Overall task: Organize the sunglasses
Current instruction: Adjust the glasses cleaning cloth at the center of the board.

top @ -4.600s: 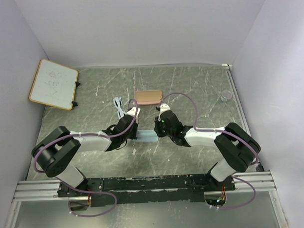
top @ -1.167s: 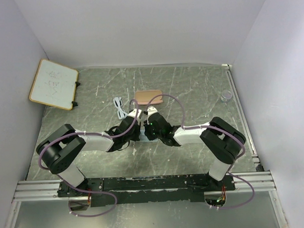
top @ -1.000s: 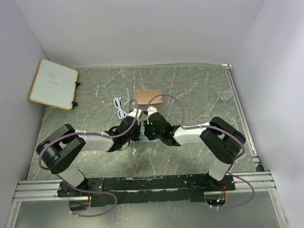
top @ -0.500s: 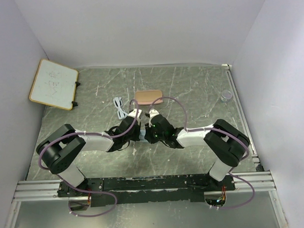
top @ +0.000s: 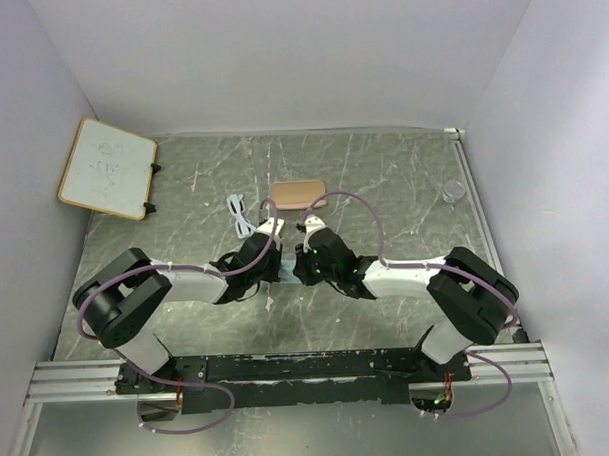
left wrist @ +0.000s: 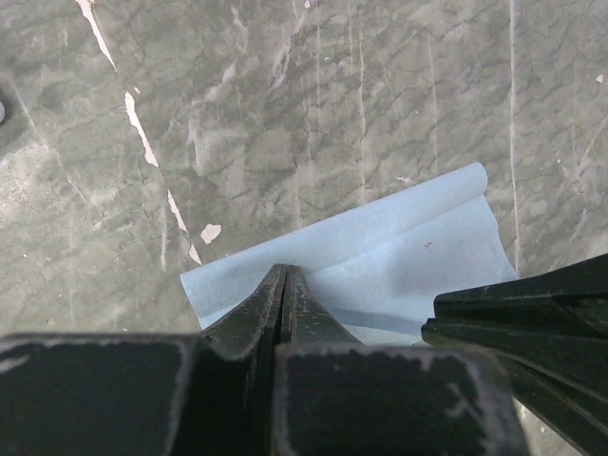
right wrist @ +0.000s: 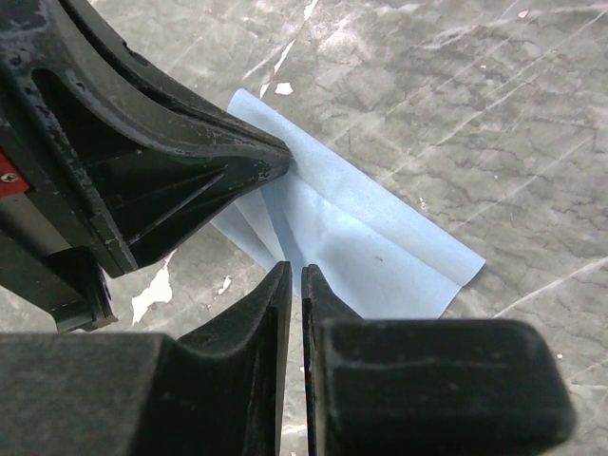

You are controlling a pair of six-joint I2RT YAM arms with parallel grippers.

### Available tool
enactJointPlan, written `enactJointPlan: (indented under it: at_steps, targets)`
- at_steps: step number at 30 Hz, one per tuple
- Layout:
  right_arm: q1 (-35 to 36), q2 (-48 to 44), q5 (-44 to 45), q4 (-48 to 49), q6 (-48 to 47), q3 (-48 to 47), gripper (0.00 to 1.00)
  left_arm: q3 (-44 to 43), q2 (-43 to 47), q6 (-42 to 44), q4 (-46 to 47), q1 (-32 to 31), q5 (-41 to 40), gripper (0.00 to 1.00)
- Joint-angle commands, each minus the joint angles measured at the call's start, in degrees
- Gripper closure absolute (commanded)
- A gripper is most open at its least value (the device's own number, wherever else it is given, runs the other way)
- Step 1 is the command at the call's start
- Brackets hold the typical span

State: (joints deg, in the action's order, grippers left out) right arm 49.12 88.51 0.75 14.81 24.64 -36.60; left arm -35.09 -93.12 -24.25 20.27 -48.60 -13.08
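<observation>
I can see a crease standing up in the cloth with my grippers close together in its middle, so next I should move my grippers apart to smooth the cloth flat.
The white sunglasses lie left of the case. A pale blue cloth [left wrist: 399, 256] [right wrist: 370, 237] lies partly folded on the marble table, mostly hidden under both wrists in the top view. My left gripper [left wrist: 285, 269] [top: 278, 264] is shut, its tip on a raised crease near the cloth's middle. My right gripper [right wrist: 296, 268] [top: 299, 267] faces it a finger's width away, jaws all but shut on the cloth edge where the fold lines meet. The pink case [top: 296, 194] lies closed just beyond both grippers.
White sunglasses [top: 239, 212] lie left of the case. A whiteboard [top: 106, 167] leans at the back left corner. A small clear round thing [top: 452, 191] sits at the back right. White walls close in three sides.
The right arm's wrist has just moved right, away from the left gripper, the gripper staying at the cloth. The left arm has not moved.
</observation>
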Motion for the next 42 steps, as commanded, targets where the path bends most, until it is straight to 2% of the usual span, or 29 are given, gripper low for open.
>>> enactJointPlan:
  at_steps: [1, 13, 25, 35, 42]
  targets:
    - [-0.12, 0.65, 2.49, 0.06, -0.62, -0.15, 0.90, -0.65, 0.09, 0.35, -0.77, -0.51, -0.34, 0.93]
    - [-3.54, 3.44, 2.44, 2.62, -0.89, 0.63, 0.90, -0.09, 4.59, 0.71, -2.41, -1.31, -1.57, 0.93]
    - [-3.94, 4.23, 1.81, 2.61, -0.67, 0.33, 0.90, 1.37, 4.01, -0.91, -2.90, -2.80, -1.30, 0.93]
    - [-3.90, 2.43, 2.33, 3.04, -0.69, 1.52, 0.90, 3.86, 10.50, -3.01, -6.68, -5.28, -6.75, 0.93]
    - [-3.95, -1.10, 4.15, 2.84, -0.43, 2.45, 0.88, 1.66, 12.85, -1.99, -9.52, -5.28, -9.26, 0.83]
